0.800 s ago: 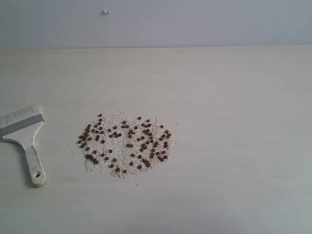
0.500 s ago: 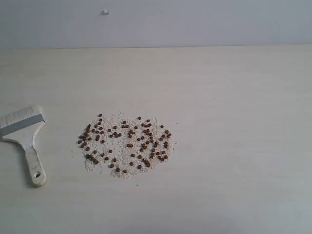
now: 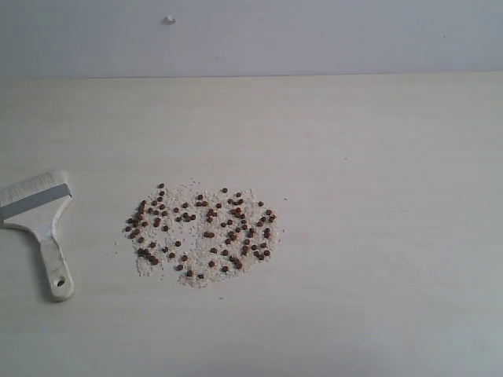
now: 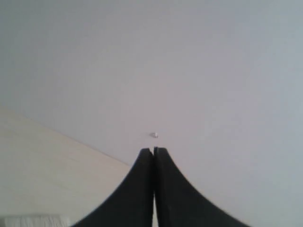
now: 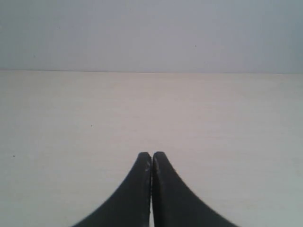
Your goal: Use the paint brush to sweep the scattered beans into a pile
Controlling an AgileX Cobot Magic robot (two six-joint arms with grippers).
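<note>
Next, my left gripper goes to the paint brush and closes on its handle's bristle-side end [image 3: 48, 244], opposite the handle's hole.
Reddish-brown beans [image 3: 206, 232] lie spread over a patch of pale crumbs near the middle of the pale table [image 3: 377, 196]. The paint brush [image 3: 39, 224] lies flat at the table's left, bristles toward the back, its wooden handle with the hole toward the front. Neither arm shows in the exterior view. In its wrist view my left gripper [image 4: 153, 150] is shut with nothing in it, facing the grey wall; a bit of white bristle [image 4: 33, 221] shows at that frame's lower corner. My right gripper [image 5: 151, 154] is shut and empty above bare table.
A plain grey wall [image 3: 314, 35] rises behind the table's far edge, with a small white knob [image 3: 170, 20] on it. That knob [image 4: 154, 135] also shows just beyond the left fingertips.
</note>
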